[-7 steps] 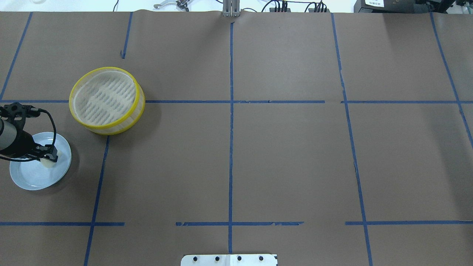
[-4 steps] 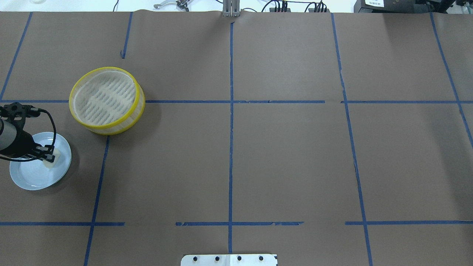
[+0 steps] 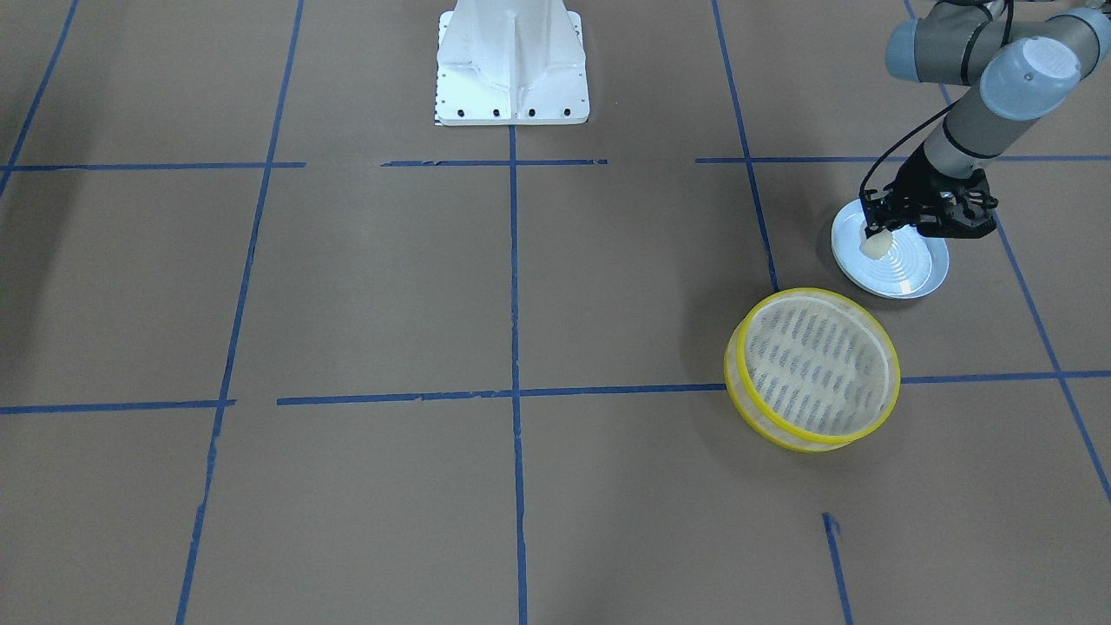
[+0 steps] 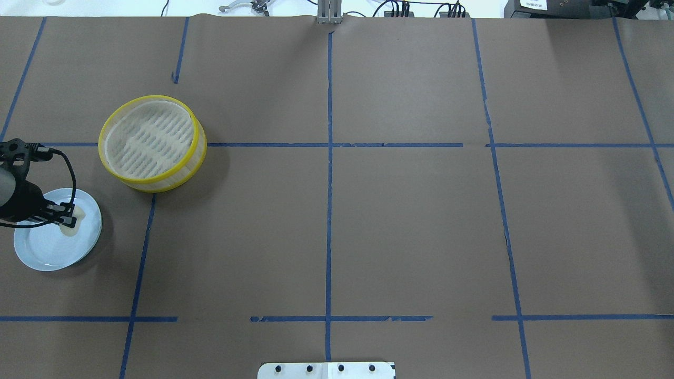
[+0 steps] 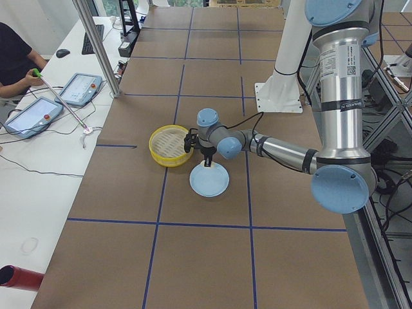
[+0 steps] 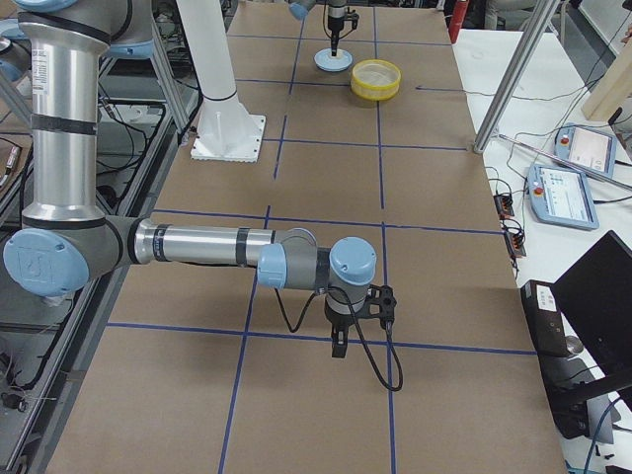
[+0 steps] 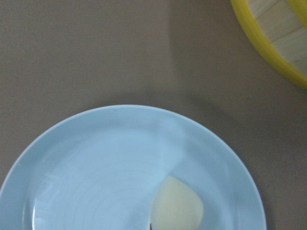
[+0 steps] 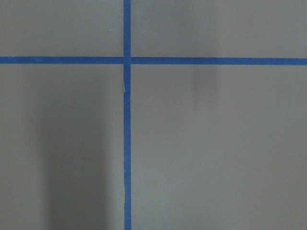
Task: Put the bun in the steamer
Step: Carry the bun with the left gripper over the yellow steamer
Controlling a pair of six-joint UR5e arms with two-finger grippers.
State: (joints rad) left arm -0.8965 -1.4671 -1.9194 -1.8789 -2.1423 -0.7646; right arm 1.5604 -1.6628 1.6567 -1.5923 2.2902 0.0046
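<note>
The bun will drop from my left gripper onto the middle of the cloth inside the yellow-rimmed steamer (image 3: pixel 818 365).
The bun (image 3: pixel 875 246) is a small cream block held between the fingers of my left gripper (image 3: pixel 875 231), just above the pale blue plate (image 3: pixel 911 273). In the overhead view the left gripper (image 4: pixel 68 220) is over the plate's (image 4: pixel 42 247) right part, with the bun (image 4: pixel 70 228) under its fingertips. The left wrist view shows the bun (image 7: pixel 177 208) over the plate (image 7: pixel 96 167). The yellow-rimmed steamer (image 4: pixel 174 176) stands empty, up and to the right of the plate. My right gripper (image 6: pixel 339 348) hangs over bare table far away; I cannot tell its state.
The table is covered in brown paper with blue tape lines. The robot's white base plate (image 3: pixel 512 61) sits at the table's near edge. Operator tablets (image 5: pixel 77 90) and a person (image 5: pixel 13 58) are beyond the far edge.
My left gripper has closed on the bun and risen a little over the plate with the bun between its fingers. The steamer has not moved.
</note>
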